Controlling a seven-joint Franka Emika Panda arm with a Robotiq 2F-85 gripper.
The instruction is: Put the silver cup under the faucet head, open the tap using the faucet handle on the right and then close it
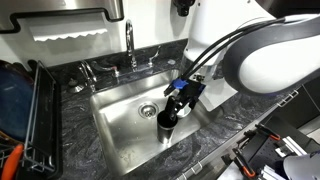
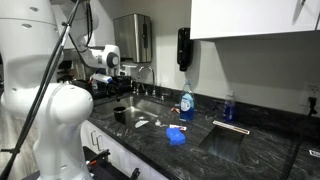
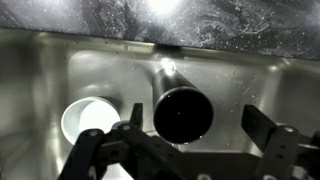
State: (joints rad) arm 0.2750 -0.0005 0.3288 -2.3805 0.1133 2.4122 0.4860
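Note:
The robot's gripper will close on the silver cup's rim (image 1: 172,114) (image 3: 156,117), on the side that faces the white cup.
The silver cup (image 1: 166,122) stands upright in the steel sink (image 1: 115,125), near its front wall and right of the drain (image 1: 148,110). In the wrist view the cup's dark mouth (image 3: 183,110) sits between my fingers, closer to the left one. My gripper (image 1: 178,104) (image 3: 200,120) is open just above the cup, with a gap to the right finger. The faucet (image 1: 130,42) rises at the sink's back edge, with one handle to its right (image 1: 151,62) and one to its left (image 1: 88,70). The cup is well in front of the faucet head.
A white cup (image 3: 86,122) lies in the sink next to the silver cup. A black dish rack (image 1: 25,115) stands left of the sink. On the dark counter are a blue object (image 2: 176,136) and a soap bottle (image 2: 186,100).

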